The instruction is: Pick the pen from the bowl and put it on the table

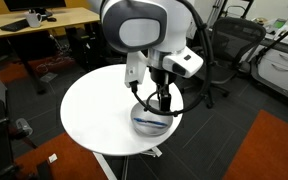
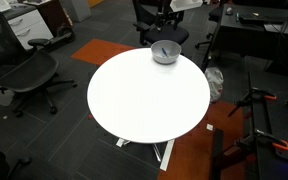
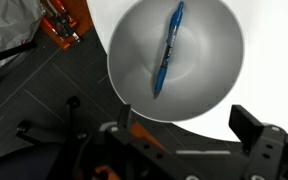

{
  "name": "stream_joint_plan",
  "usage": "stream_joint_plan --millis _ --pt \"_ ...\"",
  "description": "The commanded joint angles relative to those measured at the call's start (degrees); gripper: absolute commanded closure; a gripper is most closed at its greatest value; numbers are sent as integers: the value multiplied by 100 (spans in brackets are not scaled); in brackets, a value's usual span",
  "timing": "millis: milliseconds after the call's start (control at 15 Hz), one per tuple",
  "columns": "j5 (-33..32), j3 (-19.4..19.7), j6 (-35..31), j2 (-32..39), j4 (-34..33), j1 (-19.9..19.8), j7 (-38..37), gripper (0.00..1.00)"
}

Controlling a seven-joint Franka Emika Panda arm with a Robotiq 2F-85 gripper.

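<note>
My gripper is to go down into the silvery-grey bowl next. There it should close on the middle of the pen's body (image 1: 150,122) (image 3: 168,49).
The blue-and-dark pen (image 3: 167,48) lies inside the shiny silvery-grey bowl (image 3: 209,85), running roughly across its middle. The bowl (image 1: 147,122) sits near the edge of the round white table (image 1: 99,110) and shows in both exterior views (image 2: 166,53). My gripper (image 1: 156,100) hangs just above the bowl with its fingers spread. In the wrist view the two dark fingers (image 3: 187,125) frame the bowl's near rim, apart from the pen and holding nothing. The table top also shows in an exterior view (image 2: 144,100).
A light wooden desk (image 1: 44,20) stands behind the table. Black office chairs (image 1: 229,45) (image 2: 29,70) surround it. Dark carpet with orange patches (image 1: 269,150) lies below. The bowl sits close to the table's rim, over the floor edge (image 3: 44,100).
</note>
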State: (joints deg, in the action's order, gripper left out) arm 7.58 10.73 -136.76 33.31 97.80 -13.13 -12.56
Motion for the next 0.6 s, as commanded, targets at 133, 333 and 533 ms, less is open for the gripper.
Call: stream_joint_plan --millis 133,333,533 --pt "260 -213 236 429 -451 -112 100 0" --pt "276 -231 284 610 -555 -106 61 0" --pt "264 -211 370 763 -658 -97 8 0"
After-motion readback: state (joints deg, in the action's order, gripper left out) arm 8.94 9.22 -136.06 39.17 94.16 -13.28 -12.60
